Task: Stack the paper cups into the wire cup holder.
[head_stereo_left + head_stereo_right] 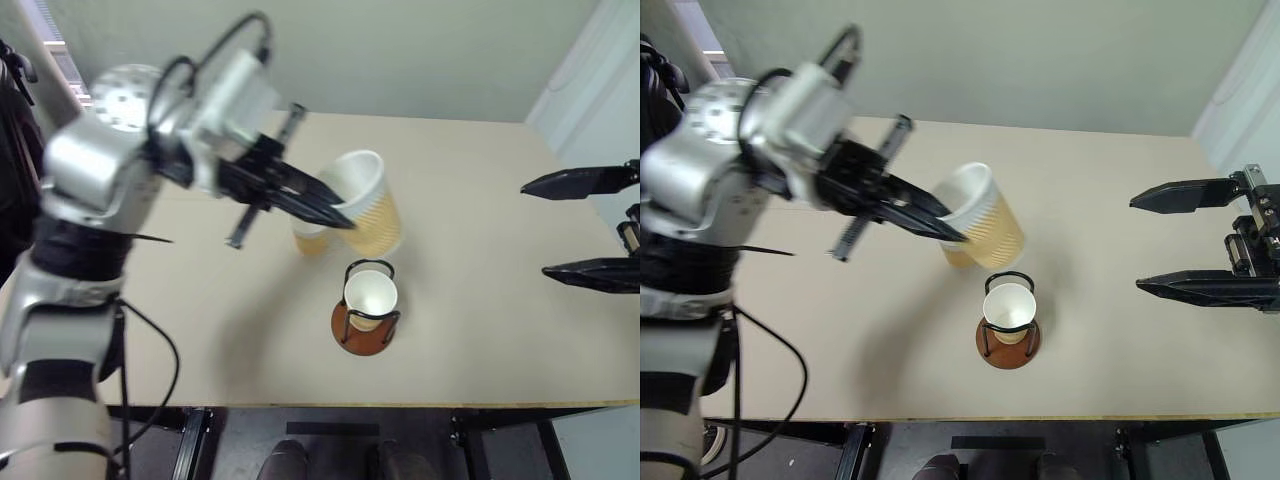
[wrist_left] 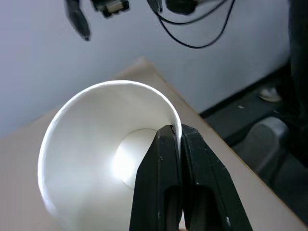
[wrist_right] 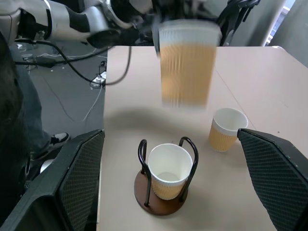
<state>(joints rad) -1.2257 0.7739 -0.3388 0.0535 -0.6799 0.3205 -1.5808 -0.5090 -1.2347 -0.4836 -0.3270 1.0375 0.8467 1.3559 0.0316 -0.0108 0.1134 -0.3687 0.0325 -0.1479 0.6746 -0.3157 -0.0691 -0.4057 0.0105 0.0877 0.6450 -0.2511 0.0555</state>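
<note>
I need to let go of the tan paper cup with my left gripper inside the paper cup (image 1: 371,295) that stands between the holder's black wire loops.
My left gripper (image 1: 345,222) is shut on the rim of a tan paper cup (image 1: 372,208), one finger inside and one outside. That cup hangs tilted above the table, just behind the wire cup holder (image 1: 352,336). The holder's reddish-brown disc rests on the table, and a second paper cup (image 1: 370,296) stands upright between its black wire loops. A third paper cup (image 3: 226,129) stands on the table behind the holder, half hidden by the lifted cup in the head views. My right gripper (image 1: 1137,244) hovers open and empty off to the right of the holder.
The beige table (image 1: 480,330) has its front edge close below the holder and its right edge under my right gripper. A pale wall (image 1: 420,50) runs behind it. Black cables (image 3: 110,62) trail from my left arm over the table's front edge.
</note>
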